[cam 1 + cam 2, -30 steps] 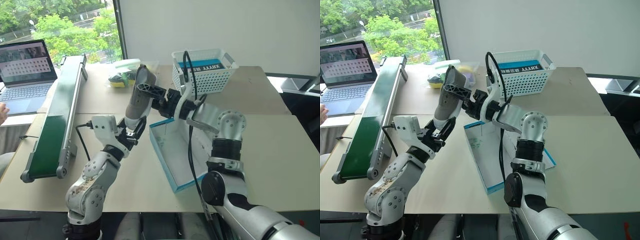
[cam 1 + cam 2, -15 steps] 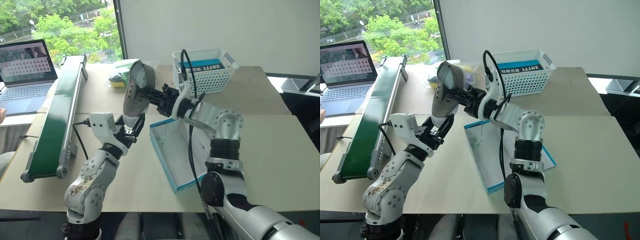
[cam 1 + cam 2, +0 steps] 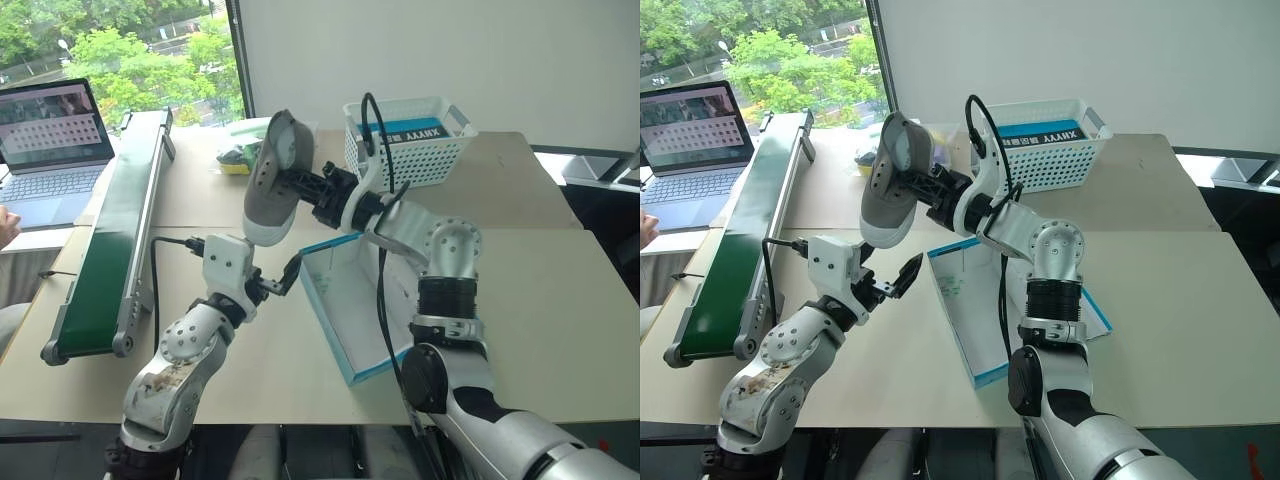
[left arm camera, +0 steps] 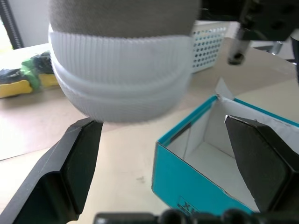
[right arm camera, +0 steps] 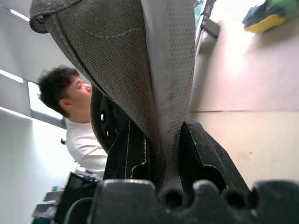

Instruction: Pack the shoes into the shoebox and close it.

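Note:
Next, my right gripper releases the grey-taupe shoe on the white bottom of the blue shoebox [image 3: 367,292], toward the far end of that shoebox. The shoe now hangs above the table's middle.
A grey-taupe shoe [image 3: 270,185] with a pale sole hangs in the air, toe down, above the table's middle. My right gripper [image 3: 303,186] is shut on the edge of its opening; the right wrist view shows both fingers [image 5: 125,149] pinching the fabric [image 5: 140,70]. Just below the toe, my left gripper [image 3: 281,283] stands open and apart from the shoe. In the left wrist view the toe [image 4: 121,79] hangs between and beyond the spread fingers [image 4: 70,172]. The blue shoebox [image 3: 350,335], white inside, lies open on the table right of the left gripper.
A white lattice basket [image 3: 405,145] holding a blue-labelled thing stands at the back. A green conveyor [image 3: 110,240] runs along the left, with a laptop [image 3: 50,130] and a person's hand [image 3: 6,225] beyond it. A yellow-green item [image 3: 235,162] lies behind the shoe.
My left gripper let go of the shoe, opened and dropped back below it. My right gripper shut on the shoe's opening, and the shoe has turned and now hangs from that gripper alone.

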Robot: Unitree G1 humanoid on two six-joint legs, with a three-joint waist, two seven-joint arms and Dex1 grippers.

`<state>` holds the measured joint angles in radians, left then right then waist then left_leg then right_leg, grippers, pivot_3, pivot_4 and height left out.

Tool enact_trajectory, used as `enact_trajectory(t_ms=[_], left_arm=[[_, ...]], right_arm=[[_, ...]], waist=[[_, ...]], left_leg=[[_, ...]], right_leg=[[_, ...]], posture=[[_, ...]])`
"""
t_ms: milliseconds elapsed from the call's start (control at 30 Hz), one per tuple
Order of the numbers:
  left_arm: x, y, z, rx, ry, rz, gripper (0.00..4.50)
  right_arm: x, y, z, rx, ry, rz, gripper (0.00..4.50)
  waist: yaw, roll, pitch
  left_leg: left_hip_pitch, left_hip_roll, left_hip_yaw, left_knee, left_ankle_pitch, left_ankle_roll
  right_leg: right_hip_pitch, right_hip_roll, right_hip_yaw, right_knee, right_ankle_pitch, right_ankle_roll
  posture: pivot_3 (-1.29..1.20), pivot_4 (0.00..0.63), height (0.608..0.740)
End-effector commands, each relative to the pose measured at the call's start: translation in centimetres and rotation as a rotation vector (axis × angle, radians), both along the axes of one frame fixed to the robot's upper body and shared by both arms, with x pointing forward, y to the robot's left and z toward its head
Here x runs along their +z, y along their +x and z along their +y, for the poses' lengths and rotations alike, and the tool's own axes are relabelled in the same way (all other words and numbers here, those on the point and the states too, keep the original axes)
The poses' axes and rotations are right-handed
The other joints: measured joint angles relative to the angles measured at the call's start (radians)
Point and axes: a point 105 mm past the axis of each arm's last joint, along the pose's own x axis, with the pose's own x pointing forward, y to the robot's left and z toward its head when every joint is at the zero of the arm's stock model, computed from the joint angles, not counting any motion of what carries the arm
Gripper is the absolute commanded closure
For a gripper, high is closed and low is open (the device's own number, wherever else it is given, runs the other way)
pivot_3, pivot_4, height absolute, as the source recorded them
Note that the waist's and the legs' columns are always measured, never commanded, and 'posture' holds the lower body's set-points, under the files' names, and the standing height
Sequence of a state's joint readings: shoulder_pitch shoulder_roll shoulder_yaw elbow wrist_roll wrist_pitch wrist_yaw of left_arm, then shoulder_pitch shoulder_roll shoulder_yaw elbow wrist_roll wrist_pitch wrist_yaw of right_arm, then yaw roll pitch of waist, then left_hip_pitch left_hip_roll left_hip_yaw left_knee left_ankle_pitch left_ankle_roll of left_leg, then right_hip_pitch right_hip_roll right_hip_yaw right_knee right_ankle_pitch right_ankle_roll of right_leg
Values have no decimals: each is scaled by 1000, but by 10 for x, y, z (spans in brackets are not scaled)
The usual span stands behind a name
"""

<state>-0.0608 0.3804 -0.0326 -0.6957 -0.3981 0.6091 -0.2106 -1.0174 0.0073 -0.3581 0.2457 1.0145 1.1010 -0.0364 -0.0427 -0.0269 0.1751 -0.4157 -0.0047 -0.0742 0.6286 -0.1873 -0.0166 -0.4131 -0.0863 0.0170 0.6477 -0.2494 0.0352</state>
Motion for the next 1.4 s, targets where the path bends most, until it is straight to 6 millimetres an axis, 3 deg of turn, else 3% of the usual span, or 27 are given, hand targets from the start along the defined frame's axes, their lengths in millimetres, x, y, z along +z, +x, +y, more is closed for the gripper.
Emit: enact_trajectory(t_ms=[33, 133, 233, 433, 567, 633, 767, 1033, 1333, 1400], left_arm=[[13, -25, 3, -86, 62, -60, 45], [10, -44, 3, -159, 89, -25, 45], [6, -62, -2, -245, 111, 17, 45], [1, -66, -9, -308, 121, 39, 45], [0, -63, -9, -305, 147, 26, 45], [1, -63, -8, -304, 147, 22, 45], [0, -67, -10, -314, 163, 20, 45], [4, -69, -11, -301, 163, 8, 45], [3, -67, -12, -290, 165, 5, 45], [2, -68, -12, -288, 168, 7, 0]], right_arm=[[37, 4, -31, -66, -80, -132, 3859], [39, -5, -47, -20, -237, -137, 3859], [27, -22, -62, 66, -502, -100, 3859], [-1, -34, -71, 130, -765, -23, 3859], [-21, -40, -68, 164, -827, 5, 3859], [-41, -47, -66, 205, -852, 46, 3859], [-74, -56, -83, 203, -934, 131, 3859], [-86, -52, -93, 154, -1029, 171, 3859], [-95, -49, -81, 169, -1031, 182, 3859], [-100, -47, -84, 151, -1054, 187, 3023]], waist=[[7, 1, 1], [6, 2, 1], [4, 3, 2], [-4, 5, 3], [1, 5, 3], [2, 5, 3], [12, 5, 3], [5, 5, 3], [5, 5, 3], [6, 6, 3]], left_leg=[[0, 0, 0, 0, 0, 0], [-1, 0, 0, 0, 0, 0], [-1, 1, 1, 0, 0, 0], [0, 2, 2, 0, 0, 1], [0, 2, 2, 0, 0, 1], [-1, 2, 2, 0, 0, 1], [-1, 2, 1, 1, -1, 1], [0, 4, 2, 1, -1, 1], [0, 4, 1, 2, -1, 1], [0, 4, 2, 2, -1, 1]], right_leg=[[0, 0, 0, 0, 0, 0], [-1, 0, 0, -1, 0, 0], [-1, 0, 0, -1, 0, -1], [0, 1, 1, -1, 0, -3], [0, 2, 1, -1, 0, -3], [0, 2, 1, -1, -1, -2], [0, 2, 1, -1, -1, -2], [1, 4, 1, -1, 0, -3], [1, 4, 1, -1, 0, -3], [1, 4, 2, -1, 0, -3]], posture=[[0, 150, 728], [0, 150, 728], [0, 150, 728], [0, 150, 728], [0, 150, 728], [0, 150, 728], [0, 150, 728], [0, 150, 728], [0, 150, 728], [0, 150, 728]])
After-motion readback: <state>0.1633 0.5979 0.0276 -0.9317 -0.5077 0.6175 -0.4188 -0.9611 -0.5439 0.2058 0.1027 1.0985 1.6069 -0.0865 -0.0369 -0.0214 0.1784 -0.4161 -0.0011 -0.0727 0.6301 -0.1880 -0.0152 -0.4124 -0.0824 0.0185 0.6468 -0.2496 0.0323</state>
